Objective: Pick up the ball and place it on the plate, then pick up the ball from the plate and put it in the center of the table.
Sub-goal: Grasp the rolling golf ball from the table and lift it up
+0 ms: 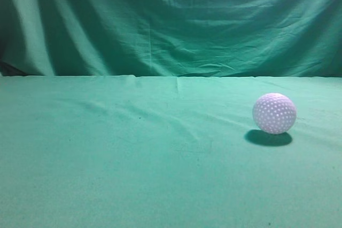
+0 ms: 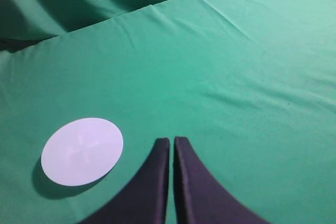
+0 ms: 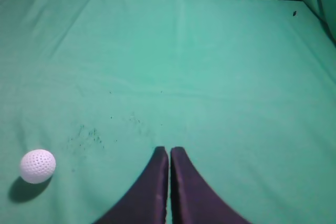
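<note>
Next, my right gripper needs to go down to the white ball on the green cloth and close around the ball's middle (image 1: pixel 274 114) (image 3: pixel 37 166) from opposite sides.
A white dimpled ball (image 1: pixel 274 113) rests on the green table cloth at the right of the exterior view. It also shows in the right wrist view (image 3: pixel 38 166), low at the left, apart from my right gripper (image 3: pixel 169 150), which is shut and empty. A flat white round plate (image 2: pixel 82 151) lies on the cloth in the left wrist view, to the left of my left gripper (image 2: pixel 171 141), which is shut and empty. The plate is out of the exterior view. Neither gripper shows in the exterior view.
The green cloth covers the table (image 1: pixel 133 153) and hangs as a backdrop (image 1: pixel 171 20) behind it. The table's far edge runs across the exterior view. Small dark specks (image 3: pixel 86 135) mark the cloth near the ball.
</note>
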`<state>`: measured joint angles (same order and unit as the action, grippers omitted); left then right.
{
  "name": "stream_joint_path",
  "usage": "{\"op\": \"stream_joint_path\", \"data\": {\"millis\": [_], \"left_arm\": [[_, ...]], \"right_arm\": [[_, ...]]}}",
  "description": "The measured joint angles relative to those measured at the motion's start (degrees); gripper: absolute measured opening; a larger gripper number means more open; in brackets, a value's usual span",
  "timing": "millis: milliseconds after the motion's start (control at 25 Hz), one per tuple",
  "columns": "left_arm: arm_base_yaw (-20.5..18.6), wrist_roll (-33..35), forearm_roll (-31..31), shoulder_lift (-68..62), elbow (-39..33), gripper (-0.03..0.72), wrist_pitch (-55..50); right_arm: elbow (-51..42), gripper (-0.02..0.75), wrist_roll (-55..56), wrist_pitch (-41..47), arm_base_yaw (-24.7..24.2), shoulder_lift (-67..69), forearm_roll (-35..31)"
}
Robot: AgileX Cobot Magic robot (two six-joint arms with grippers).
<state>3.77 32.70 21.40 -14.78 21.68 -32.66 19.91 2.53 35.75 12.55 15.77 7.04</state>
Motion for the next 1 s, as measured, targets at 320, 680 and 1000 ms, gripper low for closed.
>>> {"op": "stream_joint_path", "data": {"millis": [320, 680, 1000], "left_arm": [[0.00, 0.00, -1.44, 0.67, 0.00, 0.000, -6.53], [0.00, 0.00, -4.52, 1.38, 0.00, 0.000, -6.64], [0.00, 0.00, -5.94, 1.38, 0.00, 0.000, -6.64]], "right_arm": [[3.84, 0.000, -14.88, 7.00, 0.00, 7.75, -6.15], [11.57, 0.000, -16.49, 10.05, 10.65, 25.90, -7.21], [19.76, 0.049, -16.62, 8.74, 22.63, 47.14, -7.43]]}}
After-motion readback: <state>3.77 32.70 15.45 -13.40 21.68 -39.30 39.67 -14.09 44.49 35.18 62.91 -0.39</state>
